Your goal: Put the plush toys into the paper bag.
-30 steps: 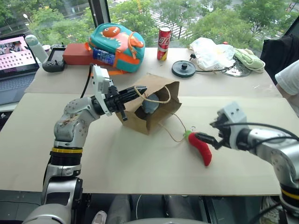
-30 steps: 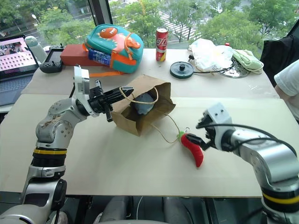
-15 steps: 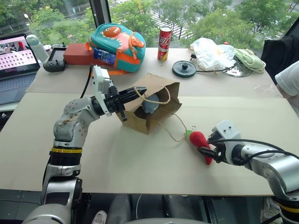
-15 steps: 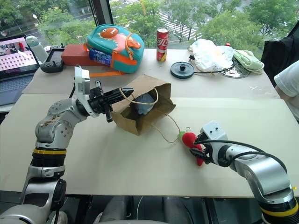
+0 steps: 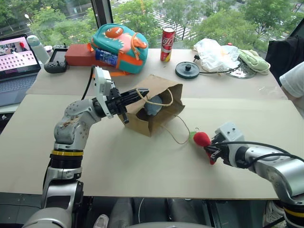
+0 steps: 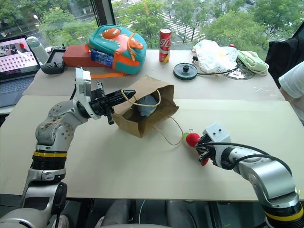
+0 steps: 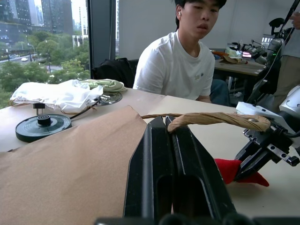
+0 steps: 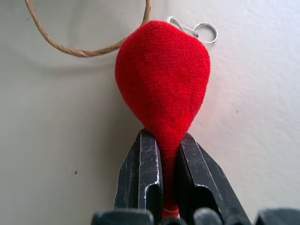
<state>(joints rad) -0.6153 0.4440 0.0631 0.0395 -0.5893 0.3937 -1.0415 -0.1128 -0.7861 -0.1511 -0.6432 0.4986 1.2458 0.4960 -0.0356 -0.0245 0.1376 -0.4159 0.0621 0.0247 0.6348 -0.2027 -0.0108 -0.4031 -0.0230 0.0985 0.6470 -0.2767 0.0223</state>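
Observation:
My right gripper will let go of the red chili pepper inside the paper bag (image 5: 147,120), in front of the grey-blue plush toy.
The brown paper bag (image 5: 156,111) lies on its side on the table, its mouth held up. My left gripper (image 5: 143,91) is shut on the bag's twine handle (image 7: 215,119) at the rim. A grey-blue plush toy with a white underside (image 5: 153,108) sits inside the bag's mouth. To the right of the bag, the red chili pepper (image 5: 202,139) rests on the table, its green stem (image 5: 192,137) towards the bag's loose second handle. My right gripper (image 8: 169,140) is shut on the pepper's narrow tail end, and the fat end (image 8: 161,79) sticks out past the fingertips.
Along the back of the table stand a teal and orange dinosaur backpack (image 5: 118,42), a red can (image 5: 166,43), a black disc (image 5: 187,69), a white plastic bag (image 5: 216,53), a controller (image 5: 55,61) and a laptop (image 5: 16,57). A person in a white T-shirt (image 7: 183,65) sits at the right.
My right gripper came down over the chili pepper and shut on its tail; the pepper has turned and bunched up. My left arm and the bag stayed put.

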